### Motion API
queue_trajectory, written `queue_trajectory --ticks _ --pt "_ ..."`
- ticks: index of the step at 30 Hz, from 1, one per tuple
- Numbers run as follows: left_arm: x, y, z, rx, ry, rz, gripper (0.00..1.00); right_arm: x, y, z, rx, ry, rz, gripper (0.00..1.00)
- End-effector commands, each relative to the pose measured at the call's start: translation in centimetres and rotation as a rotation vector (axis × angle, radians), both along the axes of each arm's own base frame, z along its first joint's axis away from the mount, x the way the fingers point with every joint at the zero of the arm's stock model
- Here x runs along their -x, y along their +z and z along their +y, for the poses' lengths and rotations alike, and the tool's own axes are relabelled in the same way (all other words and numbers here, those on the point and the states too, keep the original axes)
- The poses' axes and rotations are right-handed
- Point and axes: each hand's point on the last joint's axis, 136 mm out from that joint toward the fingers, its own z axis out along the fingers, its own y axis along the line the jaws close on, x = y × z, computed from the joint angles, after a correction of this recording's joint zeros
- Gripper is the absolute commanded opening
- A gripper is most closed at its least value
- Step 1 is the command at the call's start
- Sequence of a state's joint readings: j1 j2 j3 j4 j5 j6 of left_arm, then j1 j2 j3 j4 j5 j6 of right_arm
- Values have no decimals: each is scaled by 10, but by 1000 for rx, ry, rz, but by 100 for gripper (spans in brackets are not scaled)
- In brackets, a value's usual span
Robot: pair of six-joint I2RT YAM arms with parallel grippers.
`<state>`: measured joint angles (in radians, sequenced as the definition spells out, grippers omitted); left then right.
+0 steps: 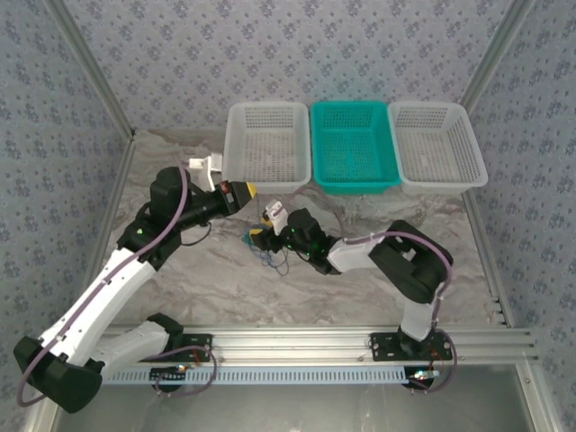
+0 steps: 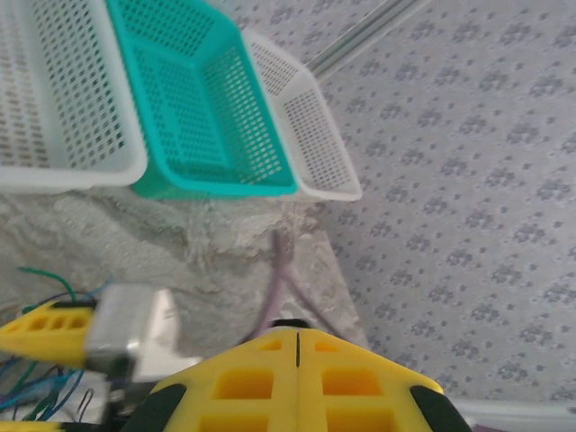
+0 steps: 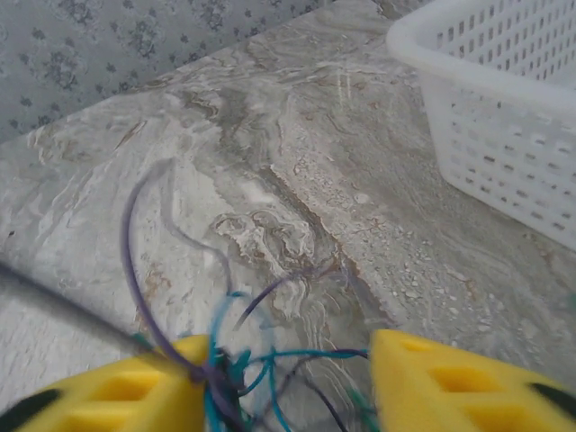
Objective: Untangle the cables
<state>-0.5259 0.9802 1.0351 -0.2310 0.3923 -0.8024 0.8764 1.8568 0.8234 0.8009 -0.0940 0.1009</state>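
Observation:
The purple cable runs from my left gripper into the knot between my right gripper's fingers, so I should open those fingers and take the purple cable higher (image 3: 81, 313).
The cables (image 1: 268, 259) lie in a small tangle on the marble table, left of centre. My right gripper (image 1: 258, 238) is low over them. In the right wrist view its yellow jaws stand open (image 3: 288, 382), with the knot of blue, green and dark cables (image 3: 225, 373) between them, bunched against the left finger (image 3: 117, 396). A dark loop (image 3: 135, 234) arches away over the table. My left gripper (image 1: 245, 193) hovers just behind and left of the tangle, shut (image 2: 297, 346) on a thin dark cable that runs down to it. Green and blue cable strands (image 2: 45, 277) show beside one of the right gripper's fingers (image 2: 49, 328).
Three baskets line the far edge: a white basket (image 1: 265, 144), a teal basket (image 1: 354, 144) and another white basket (image 1: 436, 144). The left white basket's wall (image 3: 504, 135) is close on the right gripper's right. Patterned walls enclose the table.

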Motion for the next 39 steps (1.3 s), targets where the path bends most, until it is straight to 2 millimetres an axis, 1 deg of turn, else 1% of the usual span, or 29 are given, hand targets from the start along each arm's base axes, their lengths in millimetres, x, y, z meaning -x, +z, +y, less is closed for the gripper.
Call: queue_trajectory --ticks 1,2,4,6,8,10,11,13,14,16,17,18,20,21,22,23,24,27,28,31,33,35,37,39 --pt "17 61 11 38 5 -145 0 -12 -21 -4 17 -74 8 37" --pt "18 71 20 17 42 -175 0 -12 -34 -11 49 -95 30 34" --pt "21 93 38 -25 112 -227 0 -7 -53 -26 108 -124 72 33" --pt "22 114 59 -72 188 -272 0 1 -66 -44 156 -149 97 33" --pt "19 127 81 -108 285 -300 0 7 -75 -61 189 -173 117 35" --pt "15 134 104 -131 387 -306 0 11 -83 -81 213 -213 149 40" --pt "13 135 112 -135 421 -305 0 13 -86 -88 214 -226 167 42" --pt "8 133 121 -133 464 -289 0 16 -89 -101 197 -249 196 46" --pt "4 131 121 -125 464 -278 0 18 -87 -105 181 -253 204 47" --pt "-3 122 110 -96 423 -259 0 24 -78 -105 160 -232 211 50" --pt "-5 117 102 -80 386 -256 0 26 -69 -101 147 -216 207 52" --pt "-8 112 92 -62 340 -252 0 31 -57 -97 131 -188 201 55" --pt "-13 101 76 -29 265 -226 0 41 -27 -87 92 -122 178 63" --pt "-15 95 70 -15 235 -211 0 46 -12 -82 72 -90 153 69" --pt "-18 86 64 -5 214 -187 0 50 7 -79 49 -68 113 80" --pt "-20 81 61 4 200 -175 0 54 20 -77 34 -49 78 96" --pt "-21 75 56 17 181 -161 0 60 38 -73 10 -15 30 100" --pt "-21 64 47 44 144 -143 0 66 78 -66 -26 42 -56 100" --pt "-20 63 45 46 135 -142 0 65 91 -63 -35 44 -78 100" --pt "-16 64 41 48 123 -150 0 56 118 -55 -79 35 -130 100" --pt "-14 69 39 53 113 -160 0 49 129 -45 -89 41 -148 100" --pt "-12 72 39 60 115 -165 0 41 128 -32 -76 58 -139 95" --pt "-11 75 43 61 139 -163 0 40 119 -14 -62 94 -110 89" --pt "-11 79 49 57 173 -168 0 35 97 -3 -36 86 -83 82"
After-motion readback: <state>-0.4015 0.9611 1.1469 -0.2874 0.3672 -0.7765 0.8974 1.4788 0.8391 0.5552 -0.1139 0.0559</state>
